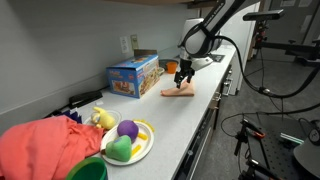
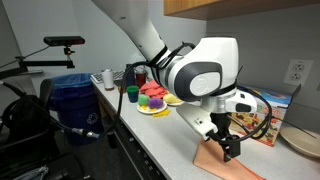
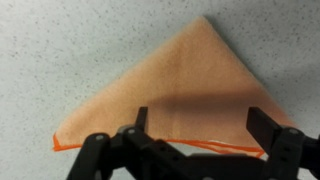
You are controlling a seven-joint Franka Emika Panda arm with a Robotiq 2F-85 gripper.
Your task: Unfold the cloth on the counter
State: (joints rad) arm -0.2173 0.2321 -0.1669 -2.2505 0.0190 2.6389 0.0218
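The folded cloth's corner [image 1: 163, 94] [image 3: 288, 122] closest to the plate of toy fruit is the next place for my gripper, which should go there and then close on it.
The cloth [image 3: 185, 90] is orange-peach, folded into a triangle, and lies flat on the speckled grey counter [image 3: 60, 60]. It also shows in both exterior views [image 1: 180, 92] [image 2: 225, 165]. My gripper [image 3: 203, 125] hangs just above the cloth's folded edge with its two fingers spread wide and nothing between them. In an exterior view the gripper [image 1: 182, 75] points down right over the cloth. In an exterior view the gripper [image 2: 228, 143] sits over the cloth's far edge. The cloth's lower edge is partly hidden behind the gripper in the wrist view.
A blue toy box [image 1: 133, 76] stands at the back wall. A plate of toy fruit [image 1: 128, 140], a red cloth heap [image 1: 45, 145] and a green cup [image 1: 88, 170] sit near the front. A blue bin [image 2: 75, 105] stands on the floor.
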